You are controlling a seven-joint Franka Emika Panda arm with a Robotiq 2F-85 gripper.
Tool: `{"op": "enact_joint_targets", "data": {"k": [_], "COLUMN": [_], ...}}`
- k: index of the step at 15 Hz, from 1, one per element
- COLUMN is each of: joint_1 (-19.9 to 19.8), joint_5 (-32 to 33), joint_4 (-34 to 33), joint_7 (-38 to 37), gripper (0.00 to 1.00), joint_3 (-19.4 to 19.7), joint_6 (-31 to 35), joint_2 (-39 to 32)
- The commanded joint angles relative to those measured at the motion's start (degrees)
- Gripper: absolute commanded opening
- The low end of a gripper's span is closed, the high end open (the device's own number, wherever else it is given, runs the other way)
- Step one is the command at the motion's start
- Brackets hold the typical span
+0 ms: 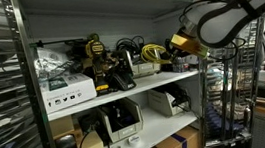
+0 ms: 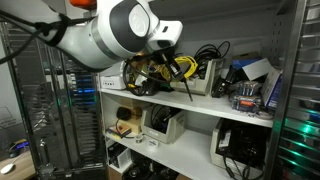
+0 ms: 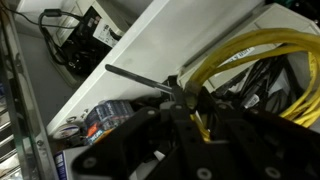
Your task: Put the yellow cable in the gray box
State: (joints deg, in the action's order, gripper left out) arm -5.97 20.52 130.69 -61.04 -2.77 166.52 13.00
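Next, the gripper releases the yellow cable on top of the black cables inside the gray box (image 1: 141, 58). The yellow cable is now at the middle shelf.
My gripper (image 3: 196, 118) is shut on a strand of the yellow cable (image 3: 250, 48), whose pale yellow loops hang out in front of the jaws. In both exterior views the gripper (image 1: 174, 43) (image 2: 166, 66) is at the middle shelf with the yellow cable (image 1: 153, 52) (image 2: 186, 68) at its tip, among black cables. The gray box (image 1: 181, 64) (image 2: 206, 76) stands on the same shelf right beside the gripper; part of it is hidden by the arm and cables.
A white printed cardboard box (image 1: 69, 90) and a yellow-and-black device (image 1: 94, 48) stand further along the white shelf (image 3: 170, 50). Black coiled cables (image 1: 121, 63) lie near the gripper. A blue-and-white box (image 2: 252, 88) is at the shelf end. Metal shelf posts (image 2: 285, 90) frame the opening.
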Motion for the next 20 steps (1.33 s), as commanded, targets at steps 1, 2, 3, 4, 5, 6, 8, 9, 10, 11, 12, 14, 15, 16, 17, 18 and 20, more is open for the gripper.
{"op": "enact_joint_targets", "data": {"k": [1,2,3,4,5,6,8,9,10,11,12,14,15,16,17,18,20], "joint_1": [-5.41,-7.77,-10.06,-12.93,-15.39,-17.65,-21.23,-22.34,-23.19,-23.51,-23.41,-22.24,-21.67,-21.07,-20.48,-19.83,-18.60], "joint_5": [8.82,13.20,17.70,23.13,28.03,32.65,41.60,45.72,50.11,54.19,58.23,65.14,68.39,70.88,73.39,75.21,77.03], "joint_4": [-3.50,-4.45,-5.61,-7.02,-8.56,-10.49,-14.64,-16.66,-18.70,-20.27,-21.71,-24.14,-25.29,-26.52,-27.67,-28.94,-31.14], "joint_7": [-12.14,-16.46,-20.42,-24.95,-29.21,-33.41,-42.03,-45.83,-49.64,-52.98,-55.99,-60.82,-63.11,-64.73,-66.42,-67.61,-68.41], "gripper": [0.09,0.09,0.09,0.09,0.09,0.09,0.09,0.09,0.09,0.09,0.09,0.09,0.09,0.09,0.09,0.09,0.09], "joint_3": [-5.16,-6.99,-8.73,-10.69,-12.45,-14.10,-17.18,-18.48,-19.74,-20.65,-21.44,-22.53,-23.03,-23.56,-23.94,-24.22,-24.43], "joint_6": [5.50,7.31,8.85,10.35,11.13,11.27,9.73,8.57,7.17,5.85,4.15,0.19,-1.75,-3.88,-5.75,-7.58,-10.24], "joint_2": [-2.17,-2.62,-3.13,-3.48,-3.82,-4.21,-5.41,-6.38,-7.53,-8.82,-10.42,-14.12,-15.98,-18.01,-19.89,-21.84,-25.12]}}
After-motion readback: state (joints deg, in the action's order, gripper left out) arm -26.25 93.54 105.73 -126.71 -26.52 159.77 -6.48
